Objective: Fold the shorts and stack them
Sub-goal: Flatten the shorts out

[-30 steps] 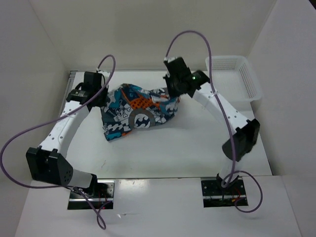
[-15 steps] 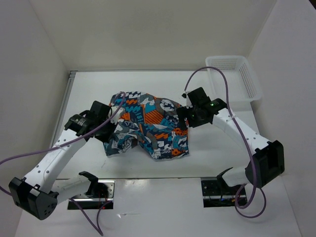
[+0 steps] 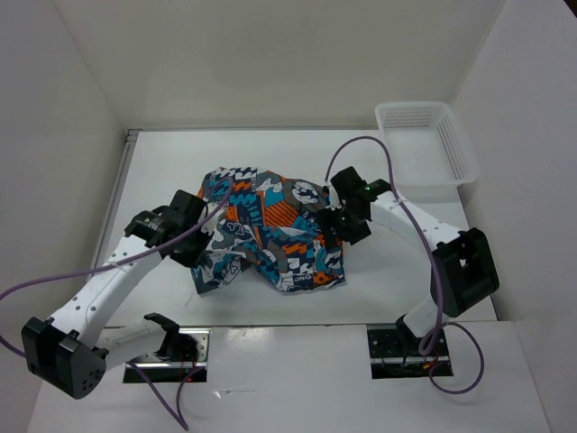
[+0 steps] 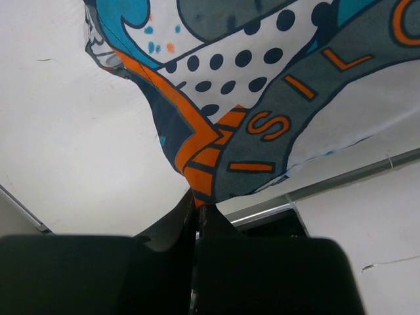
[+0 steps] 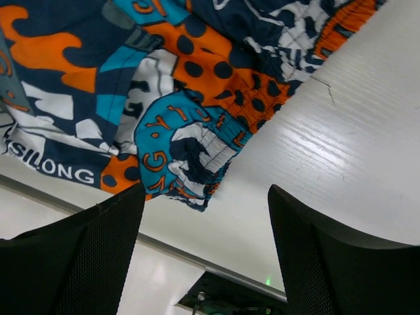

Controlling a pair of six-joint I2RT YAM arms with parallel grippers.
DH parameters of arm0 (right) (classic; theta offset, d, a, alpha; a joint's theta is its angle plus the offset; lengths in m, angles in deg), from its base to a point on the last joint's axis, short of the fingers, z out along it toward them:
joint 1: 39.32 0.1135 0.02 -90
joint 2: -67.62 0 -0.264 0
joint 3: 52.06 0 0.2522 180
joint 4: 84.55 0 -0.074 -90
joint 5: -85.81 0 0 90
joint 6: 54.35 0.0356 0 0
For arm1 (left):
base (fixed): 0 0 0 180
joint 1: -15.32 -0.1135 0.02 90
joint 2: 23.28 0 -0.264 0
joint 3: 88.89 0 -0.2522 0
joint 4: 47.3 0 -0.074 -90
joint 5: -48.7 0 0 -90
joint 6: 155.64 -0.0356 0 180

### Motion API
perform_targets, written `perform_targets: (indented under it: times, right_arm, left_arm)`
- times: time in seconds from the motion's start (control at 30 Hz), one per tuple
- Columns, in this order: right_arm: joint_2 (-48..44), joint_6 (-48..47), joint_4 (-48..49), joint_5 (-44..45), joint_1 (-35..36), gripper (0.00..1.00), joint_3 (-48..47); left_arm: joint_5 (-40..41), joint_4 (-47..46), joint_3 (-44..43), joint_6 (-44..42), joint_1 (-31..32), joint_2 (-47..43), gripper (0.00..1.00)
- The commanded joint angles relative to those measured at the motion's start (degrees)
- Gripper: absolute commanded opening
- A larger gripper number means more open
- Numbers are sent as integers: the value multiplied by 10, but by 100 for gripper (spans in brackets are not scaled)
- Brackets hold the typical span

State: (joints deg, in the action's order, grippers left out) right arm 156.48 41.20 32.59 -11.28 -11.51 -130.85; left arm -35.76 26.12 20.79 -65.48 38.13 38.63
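Note:
Next, my right gripper grabs the shorts' far corner [image 3: 321,188], nearest the white mesh basket.
The shorts [image 3: 270,230], patchwork-printed in teal, orange, white and black, lie crumpled and partly spread on the white table. My left gripper [image 3: 206,242] is at their left edge, shut on a pinch of the fabric. In the left wrist view the orange-and-grey cloth [image 4: 262,98] rises out of the closed gripper [image 4: 197,205]. My right gripper [image 3: 340,233] is at the right edge of the shorts, open. In the right wrist view a waistband corner [image 5: 197,164] lies on the table just beyond the gripper [image 5: 207,226], with nothing between its fingers [image 5: 98,252].
A white mesh basket [image 3: 428,135] stands at the back right corner. White walls enclose the table on the left, back and right. A metal strip [image 5: 164,246] runs along the near table edge, with both arm bases in front of it.
Both arms dragged the shorts from the back of the table toward the near edge. My right gripper opened and let go of the fabric. The left stayed shut on its edge.

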Motion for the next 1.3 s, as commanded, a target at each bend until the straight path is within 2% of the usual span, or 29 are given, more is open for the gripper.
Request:
perform_targets:
  times: [0.0, 0.03, 0.07, 0.1, 0.13, 0.23, 0.27, 0.33, 0.37, 0.4, 0.47, 0.5, 0.53, 0.6, 0.63, 0.67, 0.7, 0.77, 0.8, 0.87, 0.9, 0.97, 1.07, 1.2, 1.27]
  right_arm:
    - [-19, -24, 10, -28, 22, 80, -18]
    - [-25, -45, 15, -44, 42, 80, -41]
    - [-31, -59, 22, -18, 57, 86, -61]
    - [-31, -42, 34, 10, 57, 86, -107]
    - [-22, -27, 54, 35, 44, 86, -129]
    - [38, -15, 54, 15, -2, 86, -171]
    - [60, -15, 66, 21, -10, 86, -171]
    - [71, -15, 80, 72, -15, 86, -165]
    - [76, -15, 85, 82, -21, 86, -165]
    - [85, -15, 91, 100, -21, 86, -165]
    - [93, -15, 98, 112, -28, 86, -160]
    - [104, -15, 105, 112, -34, 86, -160]
    - [113, -10, 105, 112, -34, 86, -160]
    - [141, -4, 111, 102, -47, 86, -181]
    - [152, -4, 111, 96, -47, 86, -190]
    - [161, -4, 117, 96, -47, 86, -207]
    - [177, -4, 117, 96, -52, 86, -217]
    - [192, -10, 124, 96, -52, 87, -235]
    - [206, -10, 124, 96, -60, 87, -248]
    - [213, -10, 124, 96, -66, 87, -248]
    - [214, -10, 124, 96, -72, 87, -248]
    - [220, -10, 130, 96, -78, 87, -241]
    - [220, -10, 142, 96, -83, 87, -229]
    - [242, -10, 154, 90, -94, 87, -234]
    - [252, -10, 159, 90, -100, 87, -242]
  left_arm:
    - [-6, 10, -9, -2, 1, 6, 0]
    - [1, 10, -9, -2, 1, 6, 0]
    - [17, 0, -9, -2, 1, 11, 0]
    - [17, -12, -9, -2, 1, 11, 0]
    - [17, -12, -3, -2, 1, 11, 0]
    - [-10, -12, -3, -2, 1, 16, 4]
    - [-24, 12, -11, -2, 1, 16, 4]
    - [-98, 63, -33, -2, 1, 2, 11]
    - [-132, 137, -43, -2, 7, -6, 15]
    - [-143, 149, -51, -2, 7, -18, 17]
    - [-86, 149, -58, -2, 23, -72, 18]
    - [4, 137, -51, -2, 23, -90, 18]
    - [63, 49, -32, -2, 23, -124, 18]
    - [150, -71, 28, -2, 23, -157, 58]
    - [151, -145, 34, -2, 23, -168, 73]
    - [135, -172, 34, -2, 18, -168, 84]
    - [117, -189, 22, -2, 2, -151, 95]
    - [65, -201, -40, -2, -23, -53, 100]
    - [40, -208, -65, -2, -62, 5, 100]
    - [-42, -246, -121, -2, -101, 52, 100]
    - [-54, -260, -136, -2, -115, 78, 100]
    - [-80, -288, -182, -2, -146, 190, 100]
    - [-149, -278, -256, -2, -185, 294, 100]
    - [-184, -252, -311, -2, -215, 406, 100]
    - [-213, -223, -382, -2, -239, 486, 100]
